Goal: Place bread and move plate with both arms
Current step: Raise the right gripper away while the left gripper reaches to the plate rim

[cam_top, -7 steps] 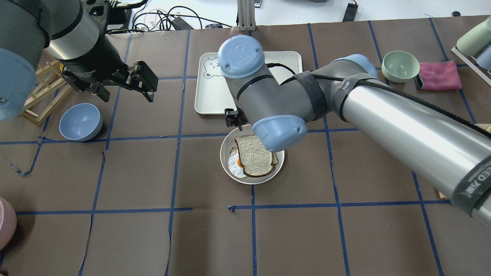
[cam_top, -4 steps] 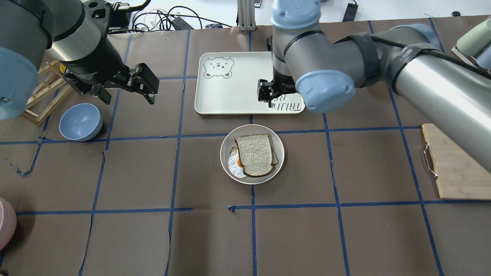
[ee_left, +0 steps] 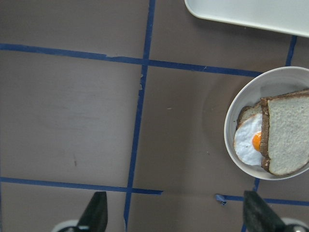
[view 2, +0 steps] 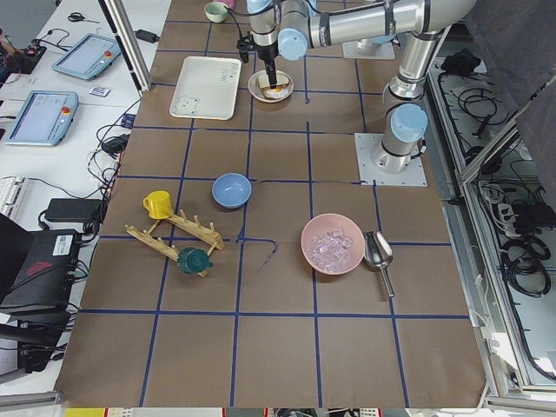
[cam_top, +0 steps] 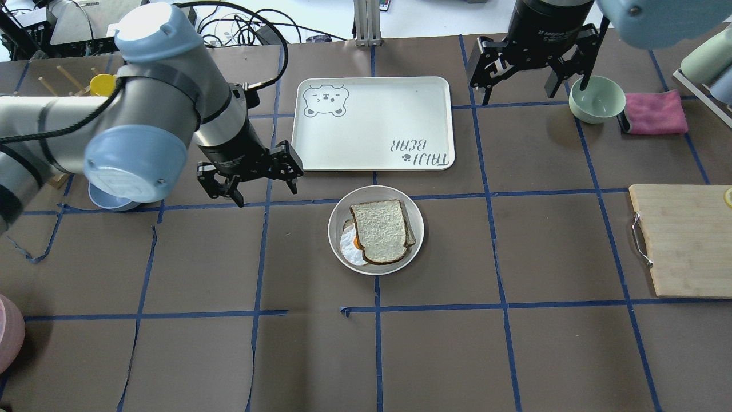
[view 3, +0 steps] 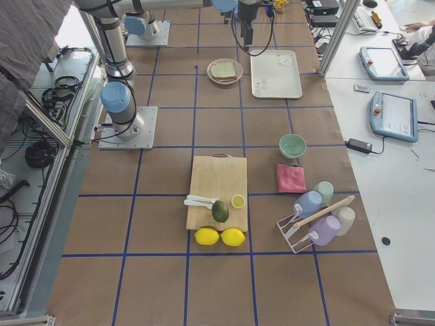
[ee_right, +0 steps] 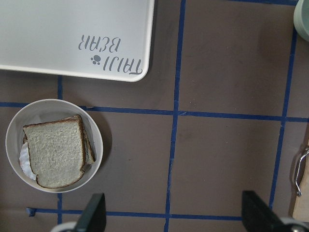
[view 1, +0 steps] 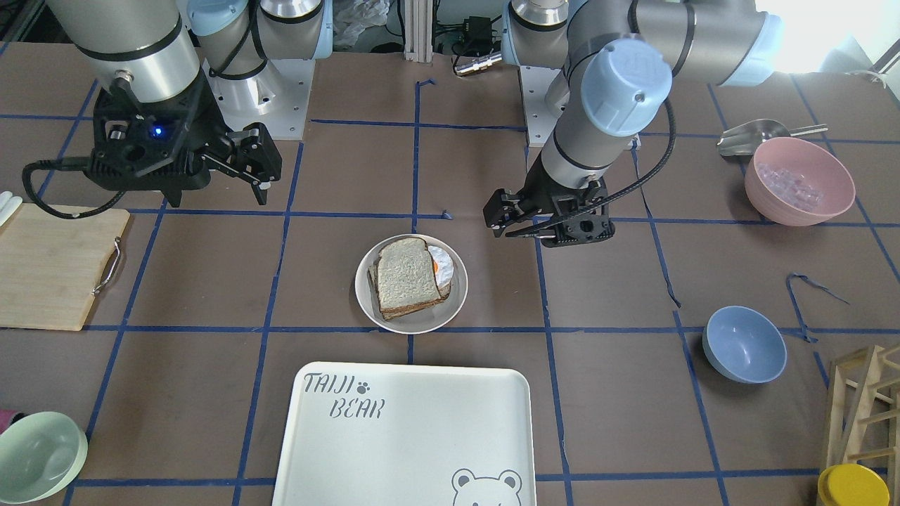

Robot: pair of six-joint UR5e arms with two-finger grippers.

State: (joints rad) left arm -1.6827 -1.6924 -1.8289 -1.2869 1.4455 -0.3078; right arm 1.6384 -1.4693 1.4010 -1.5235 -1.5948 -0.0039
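The bread is resting on the plate, so next I should move my left gripper to the plate's rim (view 1: 463, 261) (ee_left: 229, 146) beside the fried egg and close it there.
The bread (cam_top: 380, 232) lies on the small round plate (cam_top: 343, 213), on top of a fried egg (cam_top: 347, 247) and a second slice. It also shows in the front view (view 1: 404, 275) and in both wrist views (ee_left: 287, 133) (ee_right: 55, 152). My left gripper (cam_top: 266, 195) is open and empty, high over the table to the left of the plate (ee_left: 231, 121). My right gripper (cam_top: 532, 94) is open and empty, far back right of the plate (ee_right: 14, 130), beside the tray's right end.
The white TAIJI BEAR tray (cam_top: 372, 123) lies just behind the plate. A green bowl (cam_top: 596, 98) and a pink cloth (cam_top: 655, 111) sit by the right gripper. A wooden board (cam_top: 680, 240) is at the right. A blue bowl (view 1: 744, 343) sits under my left arm.
My right arm has pulled back from over the plate to the far right, empty. My left arm has swung in toward the plate. Bread and plate have not moved.
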